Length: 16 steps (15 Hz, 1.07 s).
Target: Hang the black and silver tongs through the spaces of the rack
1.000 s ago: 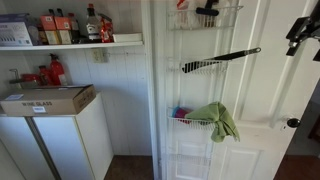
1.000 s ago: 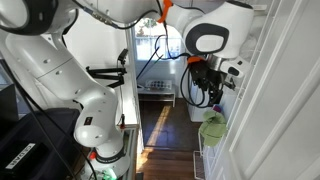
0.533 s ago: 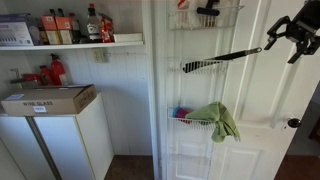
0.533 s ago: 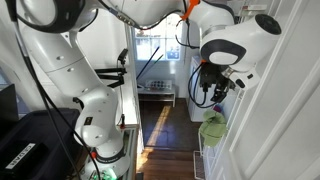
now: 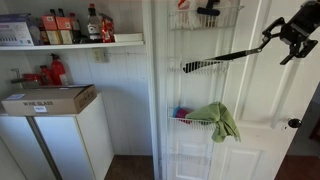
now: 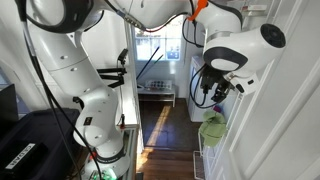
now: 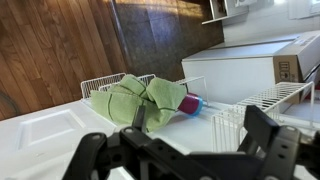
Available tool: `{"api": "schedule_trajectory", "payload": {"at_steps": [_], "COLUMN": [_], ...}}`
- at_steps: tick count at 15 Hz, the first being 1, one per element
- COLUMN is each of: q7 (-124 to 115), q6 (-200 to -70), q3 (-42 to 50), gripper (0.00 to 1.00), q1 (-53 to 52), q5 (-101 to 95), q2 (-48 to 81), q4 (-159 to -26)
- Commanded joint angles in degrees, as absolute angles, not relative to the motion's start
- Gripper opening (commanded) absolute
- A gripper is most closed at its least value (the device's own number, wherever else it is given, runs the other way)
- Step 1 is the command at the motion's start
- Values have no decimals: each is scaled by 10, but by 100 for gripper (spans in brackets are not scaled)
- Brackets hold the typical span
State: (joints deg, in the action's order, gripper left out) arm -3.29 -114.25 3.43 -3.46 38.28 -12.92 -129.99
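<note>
The robot's gripper should close on the tongs' loose end [image 5: 249,52], which sticks out past the side of the white wire rack.
The black and silver tongs [image 5: 238,50] lie slanted across a middle shelf of the white wire rack [image 5: 195,68] on the door, with their far end sticking out past the rack's side. My gripper [image 5: 283,36] is at that free end, touching or almost touching it. In the wrist view my gripper [image 7: 176,138] has its fingers wide apart, and the green cloth and white wire baskets show beyond them. In an exterior view my gripper [image 6: 218,88] hangs beside the door, and the tongs cannot be made out.
A green cloth [image 5: 216,119] hangs on a lower shelf beside a pink and blue item [image 7: 189,103]. A short black item [image 5: 207,10] sits in the top basket. A wall shelf with bottles [image 5: 70,43], a cardboard box [image 5: 45,98] and a door knob [image 5: 293,123] are nearby.
My gripper moved sideways toward the tongs' free end. That end still sits where it was before.
</note>
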Motion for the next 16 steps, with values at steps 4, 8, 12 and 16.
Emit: {"api": "schedule_trajectory", "payload": {"at_steps": [4, 8, 12, 16], "q7": [152, 239, 307, 344], "q6": [-1108, -1103, -1108, -1110], "q3": [53, 50, 48, 46], "gripper": [100, 100, 100, 100], "q1": [-27, -11, -2, 3], "q5": [577, 623, 656, 699], "q2": [-93, -71, -58, -42], "q4": [-1292, -1290, -1288, -1282]}}
